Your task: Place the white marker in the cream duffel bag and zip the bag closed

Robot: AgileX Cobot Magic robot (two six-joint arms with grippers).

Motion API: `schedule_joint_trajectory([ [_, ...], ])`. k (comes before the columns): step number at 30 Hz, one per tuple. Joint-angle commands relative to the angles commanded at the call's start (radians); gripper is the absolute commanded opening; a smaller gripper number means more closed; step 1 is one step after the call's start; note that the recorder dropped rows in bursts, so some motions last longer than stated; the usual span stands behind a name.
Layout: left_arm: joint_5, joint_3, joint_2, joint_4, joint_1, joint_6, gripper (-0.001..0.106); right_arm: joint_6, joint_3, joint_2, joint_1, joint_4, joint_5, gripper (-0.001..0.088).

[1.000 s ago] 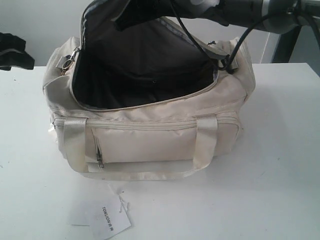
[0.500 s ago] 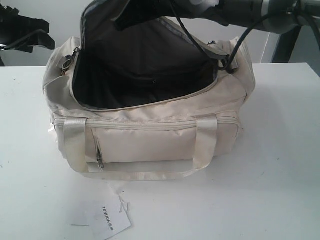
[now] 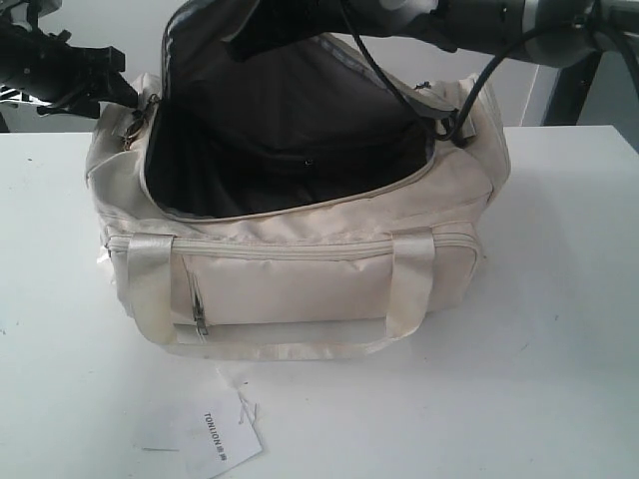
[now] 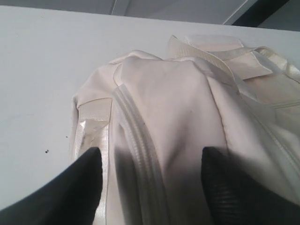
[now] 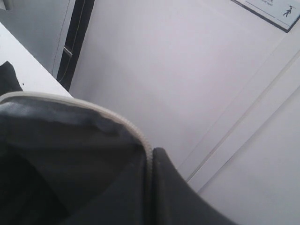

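Next, I let go of the raised lid with my right gripper over the dark opening of the cream duffel bag (image 3: 295,192), near its front rim.
The cream duffel bag (image 3: 300,284) stands on the white table with its top wide open, showing dark lining (image 3: 280,140). My right gripper (image 3: 250,25) is up at the top, shut on the zipper edge (image 5: 119,119) of the raised lid; in the right wrist view the gripper (image 5: 149,157) pinches that edge. My left gripper (image 3: 118,85) hovers open just beside the bag's left end, by the dark clip (image 3: 135,122). In the left wrist view the gripper (image 4: 151,153) straddles the bag's end (image 4: 173,103) and its zipper seam. The white marker does not show in any view.
A white paper tag (image 3: 215,439) with dark print lies on the table (image 3: 559,329) in front of the bag. The right arm and its cable (image 3: 479,70) cross above the bag's right end. A wall stands behind the table.
My left gripper has come in from the far left toward the bag's left end. The bag, its lifted lid and the right arm have stayed still.
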Motion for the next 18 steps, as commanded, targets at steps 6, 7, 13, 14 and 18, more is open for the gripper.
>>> schedule_joint_trajectory([
  [6, 0.005, 0.000, 0.023, -0.015, 0.000, -0.005, 0.064, 0.000, 0.000, 0.000, 0.000, 0.000, 0.000, 0.0000],
  [7, 0.007, 0.000, 0.030, -0.015, 0.000, -0.005, 0.064, 0.000, 0.000, 0.000, 0.000, 0.000, 0.000, 0.0000],
  [13, 0.002, 0.000, 0.044, -0.033, 0.000, -0.002, 0.063, 0.000, 0.000, 0.000, 0.000, 0.000, 0.000, 0.0000],
  [14, 0.001, 0.000, 0.044, -0.033, 0.000, -0.002, 0.058, 0.000, 0.000, 0.000, 0.000, 0.000, 0.000, 0.0000],
  [18, 0.007, 0.000, 0.044, -0.036, 0.000, 0.004, 0.021, 0.000, 0.000, 0.000, 0.000, 0.000, 0.000, 0.0000],
])
